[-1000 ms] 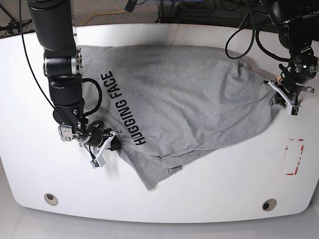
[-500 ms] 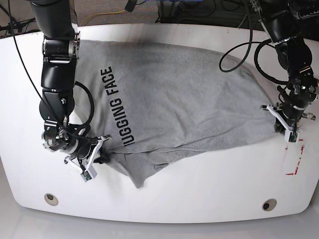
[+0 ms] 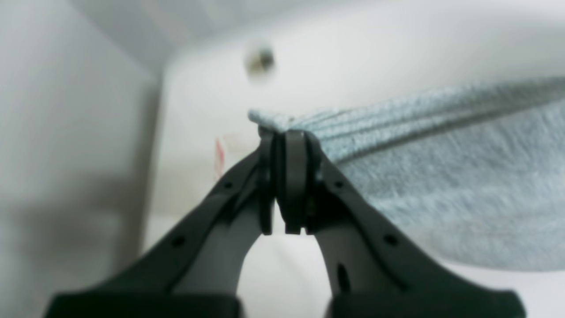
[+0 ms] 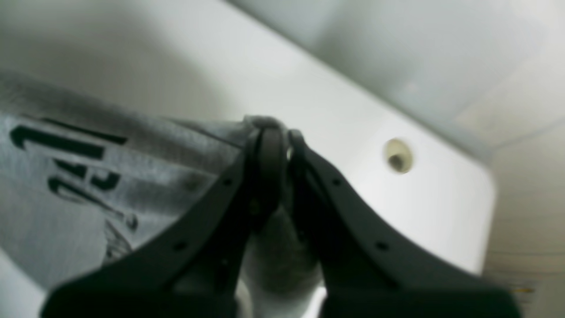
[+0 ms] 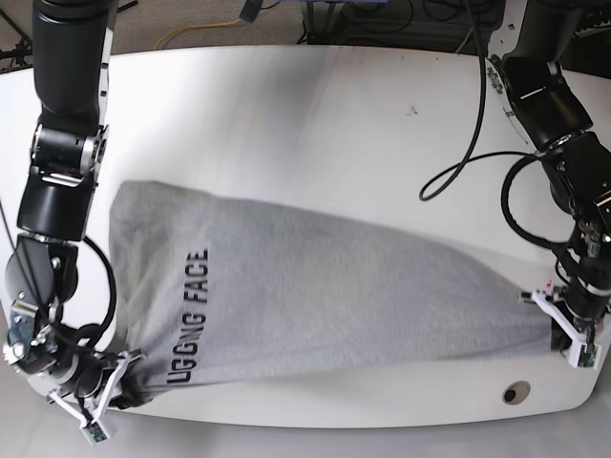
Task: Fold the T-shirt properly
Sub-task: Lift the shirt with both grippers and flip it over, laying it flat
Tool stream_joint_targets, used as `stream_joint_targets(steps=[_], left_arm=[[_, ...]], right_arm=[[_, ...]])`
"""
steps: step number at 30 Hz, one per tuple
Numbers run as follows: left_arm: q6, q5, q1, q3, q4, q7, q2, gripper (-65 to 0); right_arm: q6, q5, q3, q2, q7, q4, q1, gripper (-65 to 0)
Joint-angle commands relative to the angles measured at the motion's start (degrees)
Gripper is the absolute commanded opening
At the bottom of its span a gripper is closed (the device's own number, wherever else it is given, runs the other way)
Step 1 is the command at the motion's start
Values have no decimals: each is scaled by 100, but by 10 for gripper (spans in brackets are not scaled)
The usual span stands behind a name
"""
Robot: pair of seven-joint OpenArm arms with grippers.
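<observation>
My left gripper releases the T-shirt's tip on the bare white table (image 5: pixel 520 153) beside the black cable loop next.
The light grey T-shirt (image 5: pixel 315 296) is held stretched wide above the near half of the white table (image 5: pixel 315 124), its black lettering (image 5: pixel 191 320) reading sideways near the base view's left end. My right gripper (image 5: pixel 113 396) is shut on the shirt's near-left corner, close to the table's front edge. In the right wrist view the right gripper (image 4: pixel 276 132) pinches a bunched fold of the T-shirt (image 4: pixel 66 198). My left gripper (image 5: pixel 565 336) is shut on the far-right tip. The left wrist view has the left gripper (image 3: pixel 284 137) clamped on the T-shirt (image 3: pixel 441 176) by its ribbed edge.
A round hole (image 5: pixel 516 392) sits in the table near the front right, below the left gripper. The same kind of hole (image 4: pixel 397 157) shows beside the right gripper. Cables run along the back edge (image 5: pixel 210 33). The rounded front edge of the table lies just beyond both grippers.
Both grippers have pulled the shirt from the back of the table toward the front edge. The cloth has come up off the table and drawn out into a long, flatter shape.
</observation>
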Motion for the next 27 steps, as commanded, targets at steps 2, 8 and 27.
stream_joint_targets(steps=[2, 8, 27], left_arm=[[44, 34, -651, 0, 283, -3, -101, -646], [35, -1, -1416, 17, 380, 428, -304, -646], [-510, -10, 905, -132, 1355, 348, -260, -646]], right_arm=[[-29, 1, 70, 171, -211, 228, 737, -650], [-29, 19, 88, 303, -985, 1213, 1176, -650], [-29, 19, 1697, -101, -1503, 4026, -2604, -650]])
